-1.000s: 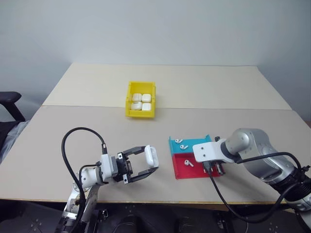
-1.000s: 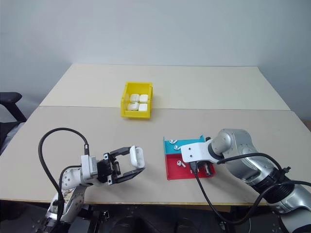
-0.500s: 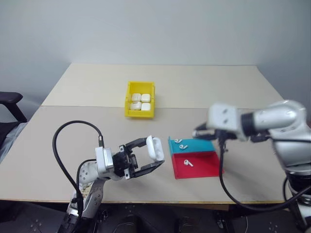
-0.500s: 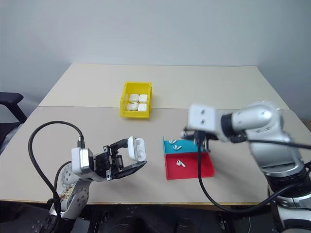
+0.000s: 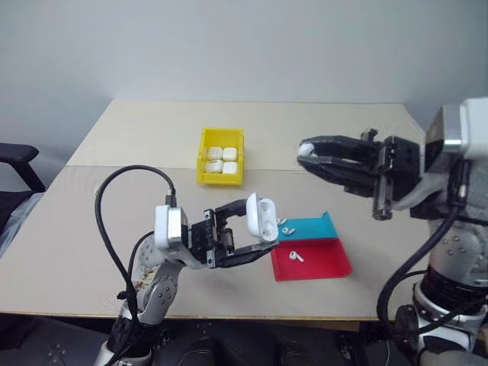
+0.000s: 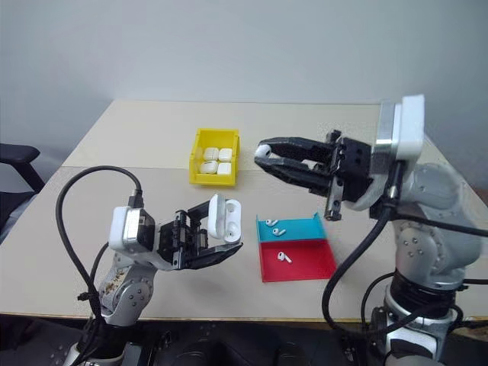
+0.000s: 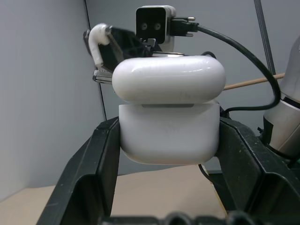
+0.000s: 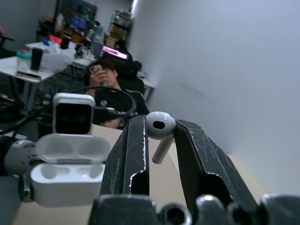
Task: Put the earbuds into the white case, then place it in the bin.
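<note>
I will release the earbud from my right gripper in the open white case's socket nearer the yellow bin (image 5: pixel 268 207) (image 8: pixel 93 172).
My left gripper (image 5: pixel 260 226) is shut on the white case (image 5: pixel 261 216), held above the table's front with its lid flipped open; the case (image 7: pixel 168 133) sits squeezed between both fingers. My right gripper (image 5: pixel 305 155) is raised over the table, pointing toward the case, and is shut on one earbud (image 8: pixel 159 129) at its fingertips. That earbud (image 7: pixel 96 41) shows just behind the case lid, apart from it. Three more earbuds (image 5: pixel 289 229) lie on the teal-and-red tray (image 5: pixel 324 261). The yellow bin (image 5: pixel 219 179) stands further back with several white cases (image 5: pixel 222 159) inside.
The tray lies near the front edge, below and between the two grippers. A black cable (image 5: pixel 114 206) loops up from my left wrist. Behind the open case (image 8: pixel 70 176), a seated person (image 8: pixel 112 96) and cluttered desks show.
My right arm has swung up from the tray and turned to point left with an earbud in its fingers. My left gripper has lifted the open case higher and slightly right.
</note>
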